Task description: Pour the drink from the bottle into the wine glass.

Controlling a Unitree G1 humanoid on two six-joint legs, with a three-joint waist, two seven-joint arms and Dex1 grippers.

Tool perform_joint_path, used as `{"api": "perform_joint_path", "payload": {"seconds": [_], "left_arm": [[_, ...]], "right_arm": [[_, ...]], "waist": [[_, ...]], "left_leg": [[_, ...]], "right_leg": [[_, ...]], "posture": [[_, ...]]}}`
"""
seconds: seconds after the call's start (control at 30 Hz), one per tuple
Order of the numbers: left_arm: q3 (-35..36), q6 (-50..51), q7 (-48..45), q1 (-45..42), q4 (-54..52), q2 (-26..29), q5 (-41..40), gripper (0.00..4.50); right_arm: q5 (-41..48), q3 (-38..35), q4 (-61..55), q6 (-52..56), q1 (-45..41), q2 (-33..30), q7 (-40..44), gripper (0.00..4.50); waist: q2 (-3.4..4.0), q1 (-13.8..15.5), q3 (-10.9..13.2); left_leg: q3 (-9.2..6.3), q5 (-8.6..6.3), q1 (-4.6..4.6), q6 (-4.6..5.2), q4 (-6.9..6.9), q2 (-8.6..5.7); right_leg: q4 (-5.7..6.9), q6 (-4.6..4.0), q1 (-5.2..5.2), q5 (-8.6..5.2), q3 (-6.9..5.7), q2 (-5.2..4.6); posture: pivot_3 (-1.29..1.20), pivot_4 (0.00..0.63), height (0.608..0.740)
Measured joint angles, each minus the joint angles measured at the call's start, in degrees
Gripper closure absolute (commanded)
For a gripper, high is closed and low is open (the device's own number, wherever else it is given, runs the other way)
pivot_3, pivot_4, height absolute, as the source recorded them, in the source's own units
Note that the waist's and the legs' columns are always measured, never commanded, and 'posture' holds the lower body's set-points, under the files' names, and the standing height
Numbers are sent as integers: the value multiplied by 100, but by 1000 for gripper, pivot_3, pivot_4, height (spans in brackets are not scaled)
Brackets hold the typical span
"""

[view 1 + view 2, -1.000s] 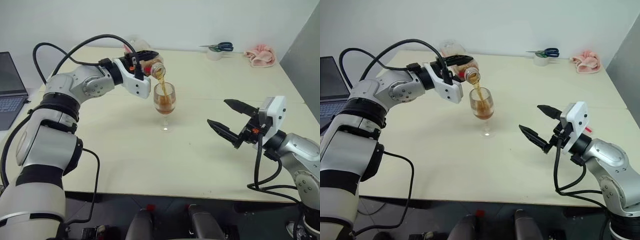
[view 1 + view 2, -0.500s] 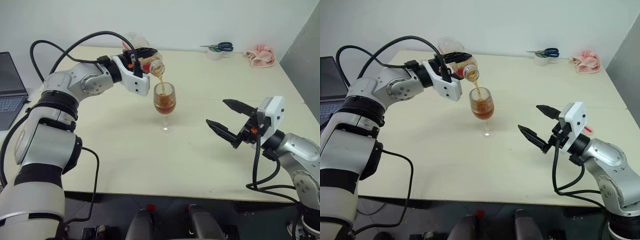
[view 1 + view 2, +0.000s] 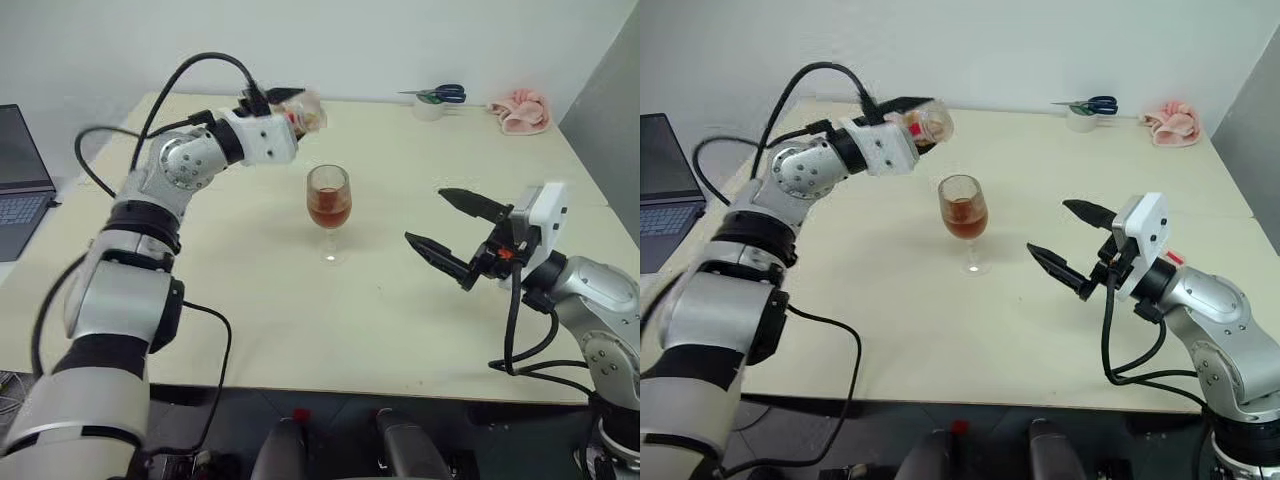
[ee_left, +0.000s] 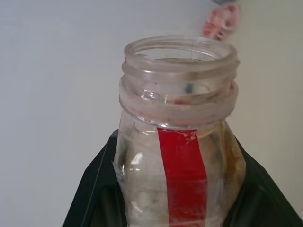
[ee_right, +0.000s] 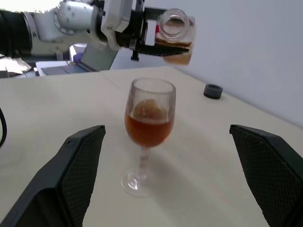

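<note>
Next, I let go of the bottle with my left gripper on the bare table (image 3: 221, 229) between the wine glass and the laptop, closer to the glass.
The wine glass (image 3: 329, 200) stands upright mid-table, its bowl about half full of the reddish-brown drink (image 5: 147, 132). Behind it and to its left, my left gripper (image 3: 292, 104) is shut on the clear bottle (image 3: 306, 110), held in the air clear of the glass. The bottle (image 4: 177, 142) has no cap, a red strip runs down its side, and its open mouth points roughly level. A little brown liquid shows low in the bottle (image 5: 176, 38). To the right of the glass, my right gripper (image 3: 424, 216) hovers open and empty, pointing at it.
At the table's far edge lie scissors (image 3: 440, 94) on a small white roll (image 3: 428, 109), with a pink cloth (image 3: 522, 110) beside them. A laptop (image 3: 20, 170) sits off to the left. A small dark round object (image 5: 213, 91) lies on the table beyond the glass.
The stream into the glass has stopped. My left wrist has rolled the bottle back from its pouring tilt and drawn it up and away from the rim. My right gripper rose slightly.
</note>
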Motion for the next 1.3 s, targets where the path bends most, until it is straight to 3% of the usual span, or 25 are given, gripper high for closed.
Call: {"api": "perform_joint_path", "payload": {"seconds": [0.17,0.37,0.6,0.8,1.07,1.3], "left_arm": [[1003,2026,-509,1312,-1348,-193,-1539,2660],[1822,4105,495,2440,-3118,-290,-2269,2661],[2210,4912,1543,3277,-3824,-610,-2295,2661],[2375,4994,1893,3576,-4067,-843,-2376,2661],[2467,5204,2020,3895,-4398,-852,-2448,79],[2484,5630,1944,4496,-5337,-636,-2482,32]], "right_arm": [[273,304,254,462,-1357,47,-23,0],[299,1199,1006,1766,-2998,450,-453,0],[128,1958,1554,2403,-3619,975,-457,0],[-68,2044,1827,2397,-3693,984,-168,0],[-328,2114,1872,2343,-3698,956,227,0],[-563,2199,2070,2168,-3718,938,575,0]], "waist": [[1,-125,0],[1,-147,-2],[-2,-48,-4],[-7,41,-6],[-7,17,-7],[-7,2,-7]], "left_leg": [[-11,0,10,0,4,7],[-30,0,6,1,23,7],[-34,0,-4,0,27,-2],[-33,0,-8,0,28,-4],[-33,0,-3,0,26,0],[-32,-1,-3,0,21,1]], "right_leg": [[32,-2,-1,-1,-7,3],[47,-4,-2,-1,-16,1],[38,-4,-2,-1,-25,-8],[29,-5,-2,-1,-27,-12],[33,-5,-1,-1,-27,-7],[29,-5,-2,-1,-25,-8]], "posture": [[0,150,740],[0,150,740],[0,150,740],[0,150,740],[0,150,740],[0,150,740]]}}
